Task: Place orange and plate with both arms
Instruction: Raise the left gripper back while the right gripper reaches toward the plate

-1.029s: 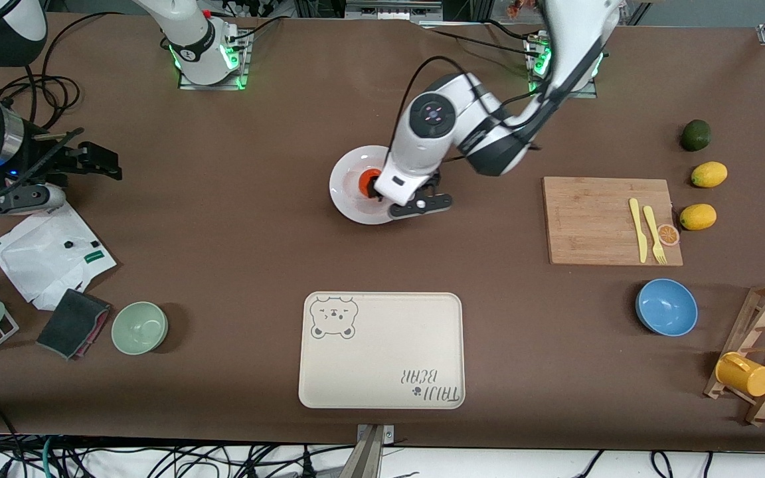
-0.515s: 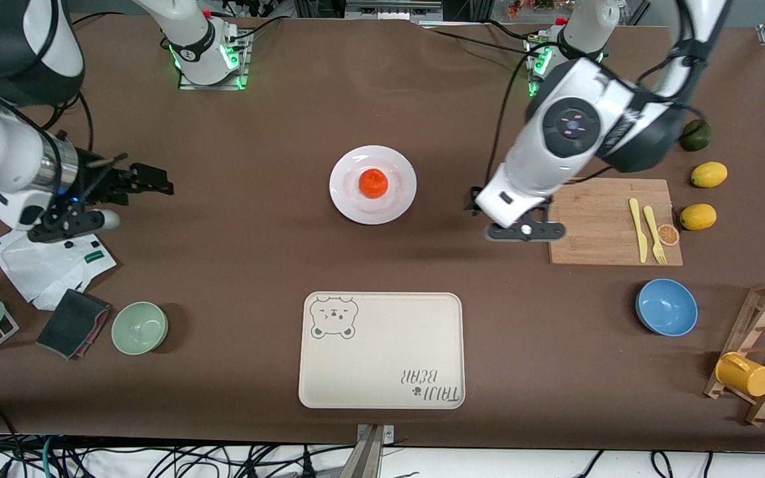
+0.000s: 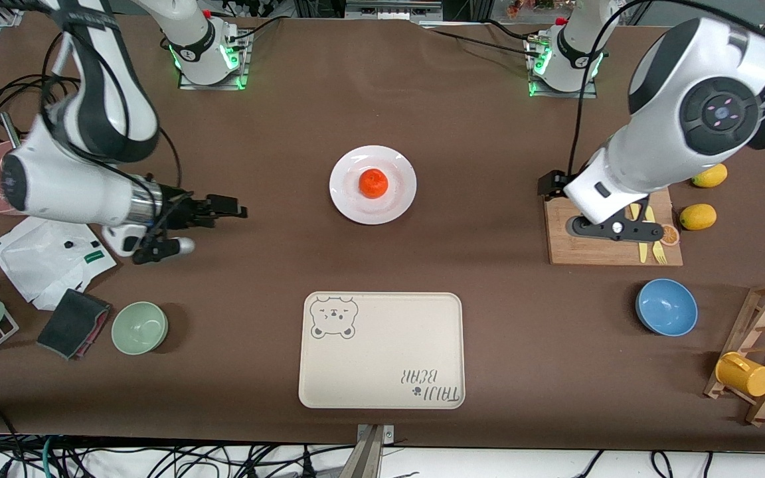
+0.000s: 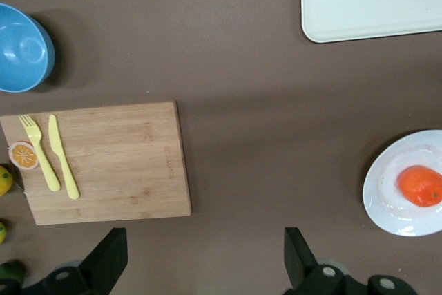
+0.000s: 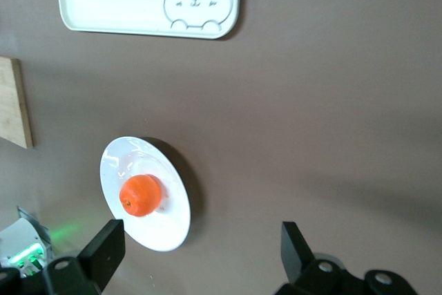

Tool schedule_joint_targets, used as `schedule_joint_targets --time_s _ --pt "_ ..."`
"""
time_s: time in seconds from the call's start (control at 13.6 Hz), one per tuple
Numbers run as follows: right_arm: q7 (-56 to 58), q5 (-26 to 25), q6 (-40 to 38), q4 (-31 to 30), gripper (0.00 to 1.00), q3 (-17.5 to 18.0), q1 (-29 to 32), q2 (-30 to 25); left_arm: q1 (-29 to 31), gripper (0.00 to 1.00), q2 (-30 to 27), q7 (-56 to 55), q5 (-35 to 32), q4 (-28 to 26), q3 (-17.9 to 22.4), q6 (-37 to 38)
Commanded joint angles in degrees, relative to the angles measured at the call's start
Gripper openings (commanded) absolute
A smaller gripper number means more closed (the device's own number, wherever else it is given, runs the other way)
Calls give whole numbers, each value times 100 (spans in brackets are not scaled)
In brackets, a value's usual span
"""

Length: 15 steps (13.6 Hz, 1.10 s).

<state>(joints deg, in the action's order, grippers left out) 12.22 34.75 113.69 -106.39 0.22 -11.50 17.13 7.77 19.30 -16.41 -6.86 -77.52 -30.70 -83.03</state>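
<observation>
My right gripper is going to close on the rim of the white plate [image 3: 332, 191] [image 5: 187, 202], on the side that faces away from the cutting board.
The orange [image 3: 374, 183] rests in the middle of the white plate [image 3: 344, 199], which lies mid-table. Both show in the left wrist view too, orange [image 4: 419, 186] on plate [image 4: 384, 186], and in the right wrist view, orange [image 5: 140, 196] on plate [image 5: 174, 220]. My left gripper [image 4: 204, 262] is open and empty, up over the cutting board's edge that faces the plate [image 3: 558, 189]. My right gripper [image 5: 200, 253] is open and empty as well, above bare table toward the right arm's end, apart from the plate [image 3: 220, 209].
A beige bear-print tray [image 3: 382, 345] lies nearer the camera than the plate. A wooden cutting board [image 3: 588, 249] carries a yellow knife and fork. Lemons [image 3: 697, 216], a blue bowl [image 3: 666, 307], a green bowl [image 3: 139, 327] and a paper sheet [image 3: 44, 255] stand toward the table's ends.
My left gripper has drawn away from the plate to above the cutting board, leaving the orange on the plate. My right gripper has moved in toward the plate.
</observation>
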Motion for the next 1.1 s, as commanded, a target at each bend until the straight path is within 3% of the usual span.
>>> schedule_joint_targets --time_s 0.0,0.15,0.37,0.44,0.59,0.74,0.88,1.03 --pt "674 941 461 -724 100 205 25 -17 -81 100 -75 671 97 334 246 401" --pt "1079 1541 548 -1014 100 276 17 141 -476 100 -408 1050 298 238 1018 402" --pt "1695 2550 1031 -1638 100 601 17 229 -915 100 -891 2138 1168 -253 2449 131" --pt "1844 2824 1050 -1700 100 654 17 291 -970 100 -980 2342 1161 -377 2663 60" --pt "2108 3246 1076 -1745 100 767 8 493 -926 100 -1347 2300 969 -858 2726 -534" --pt "2626 3633 1399 -1884 100 961 -18 616 -952 100 -2146 2282 486 -1912 2727 -1169" --pt "2908 4046 1646 -1912 99 1198 -36 765 -944 100 -2387 2291 502 -2170 2736 -1224" --pt "2918 4153 1936 -1912 98 1383 -36 827 -909 100 -2396 2326 519 -2154 2736 -1189"
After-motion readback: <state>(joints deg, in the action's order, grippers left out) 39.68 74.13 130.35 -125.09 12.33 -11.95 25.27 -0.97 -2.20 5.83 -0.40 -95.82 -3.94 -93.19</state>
